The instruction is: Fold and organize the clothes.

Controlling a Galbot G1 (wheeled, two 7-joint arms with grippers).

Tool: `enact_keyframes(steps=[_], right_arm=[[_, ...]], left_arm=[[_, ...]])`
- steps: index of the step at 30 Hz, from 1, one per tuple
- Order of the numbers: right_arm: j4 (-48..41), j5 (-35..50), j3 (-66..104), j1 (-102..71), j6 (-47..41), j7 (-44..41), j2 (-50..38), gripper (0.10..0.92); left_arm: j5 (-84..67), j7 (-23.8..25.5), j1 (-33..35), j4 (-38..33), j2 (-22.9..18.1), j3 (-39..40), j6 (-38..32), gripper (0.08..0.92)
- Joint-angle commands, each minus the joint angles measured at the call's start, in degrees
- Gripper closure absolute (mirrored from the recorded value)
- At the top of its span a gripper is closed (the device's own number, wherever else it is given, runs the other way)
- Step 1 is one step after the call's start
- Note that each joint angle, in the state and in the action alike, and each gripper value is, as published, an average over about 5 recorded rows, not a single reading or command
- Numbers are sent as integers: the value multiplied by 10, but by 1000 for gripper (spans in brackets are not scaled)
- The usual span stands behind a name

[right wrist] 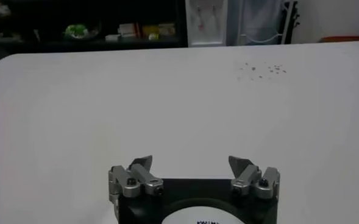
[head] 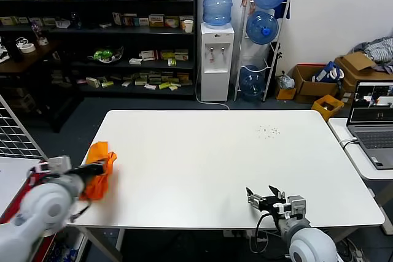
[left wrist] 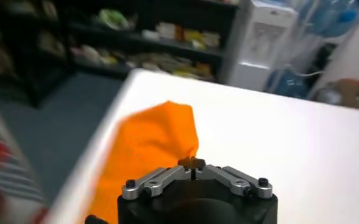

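I need to release the orange T-shirt, now bunched at the table's edge, from my left gripper onto the white table's bare middle (head: 215, 172), in line with the front of the water dispenser.
The orange cloth (head: 99, 169) hangs bunched at the white table's left edge, wholly above the tabletop. My left gripper (head: 98, 166) is shut on its fabric there. In the left wrist view the cloth (left wrist: 147, 148) spreads ahead of the closed left gripper (left wrist: 192, 164), pinched at a corner. My right gripper (head: 265, 198) is open and empty over the table's front right part; the right wrist view shows the right gripper (right wrist: 191, 163) with jaws spread wide above bare table. No lettering or collar shows.
The white table (head: 215, 157) has dark specks (head: 269, 131) at the far right. A laptop (head: 374, 124) sits on a side table at right. A wire rack (head: 15, 133) stands at left. Shelves, a water dispenser (head: 216, 41) and boxes stand behind.
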Motion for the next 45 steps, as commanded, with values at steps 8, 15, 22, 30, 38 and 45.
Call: enact_keyframes(steps=[8, 15, 22, 30, 38, 45], right_arm=[[23, -2, 46, -52, -11, 13, 8, 203], [27, 6, 51, -51, -10, 12, 4, 203], [27, 5, 52, -50, 3, 4, 2, 203], [7, -57, 70, -52, 127, -100, -7, 203], [-35, -119, 143, -114, 307, -201, 18, 203], [-49, -116, 218, -148, 387, -255, 61, 203]], left_arm=[[-85, -129, -386, 219, -438, 396, 9, 910], [-26, -113, -384, 266, -477, 393, 8, 910], [8, -103, -381, 290, -495, 391, 7, 910], [142, -8, -315, 223, -456, 366, -11, 844], [457, 306, -6, 34, -271, 163, -235, 611], [592, 448, 259, 25, -312, -83, -455, 412]])
